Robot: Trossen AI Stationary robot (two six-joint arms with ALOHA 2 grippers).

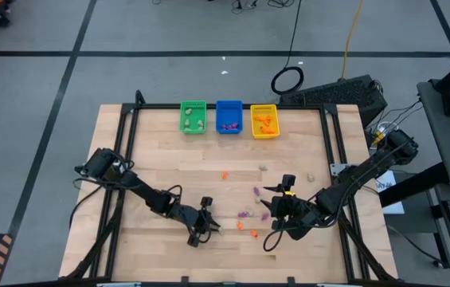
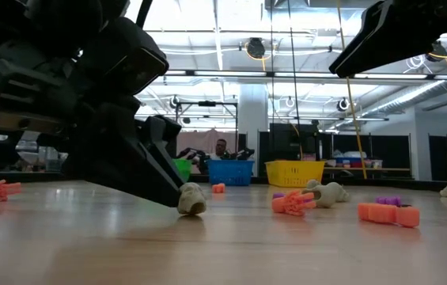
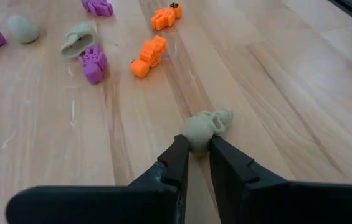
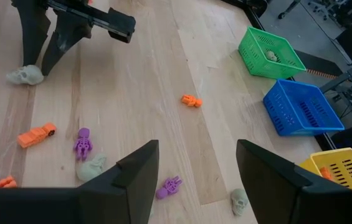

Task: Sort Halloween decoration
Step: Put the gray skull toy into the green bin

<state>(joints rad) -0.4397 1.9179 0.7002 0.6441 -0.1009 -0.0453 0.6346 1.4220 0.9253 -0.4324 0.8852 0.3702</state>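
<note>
My left gripper will open, reach further over and close around the pale beige trinket's round part (image 3: 199, 132), as its fingers pinch only the trinket's near end.
Tiny Halloween trinkets in orange (image 3: 149, 56), purple (image 3: 93, 62) and pale beige (image 3: 79, 38) lie scattered on the wooden table. My left gripper (image 3: 199, 144) is low at the near middle (image 1: 201, 227), shut on a pale beige skull-like trinket (image 3: 205, 126) that rests on the tabletop (image 2: 191, 198). My right gripper (image 4: 197, 155) hovers open above the near right part of the table (image 1: 276, 233), nothing between its fingers. My left gripper pinches the pale trinket's near end (image 3: 195, 138) between its two fingertips. The fingers slant down at it from the table's left. The trinket's underside lies on the table (image 2: 193, 207), and its far end (image 3: 223, 116) sticks out beyond the fingertips.
A green bin (image 1: 193, 117), a blue bin (image 1: 228, 116) and a yellow bin (image 1: 264, 121) stand in a row at the far edge, each with a few trinkets inside. Loose trinkets lie between the two arms (image 1: 248, 215). Bare wood spreads at the table's left.
</note>
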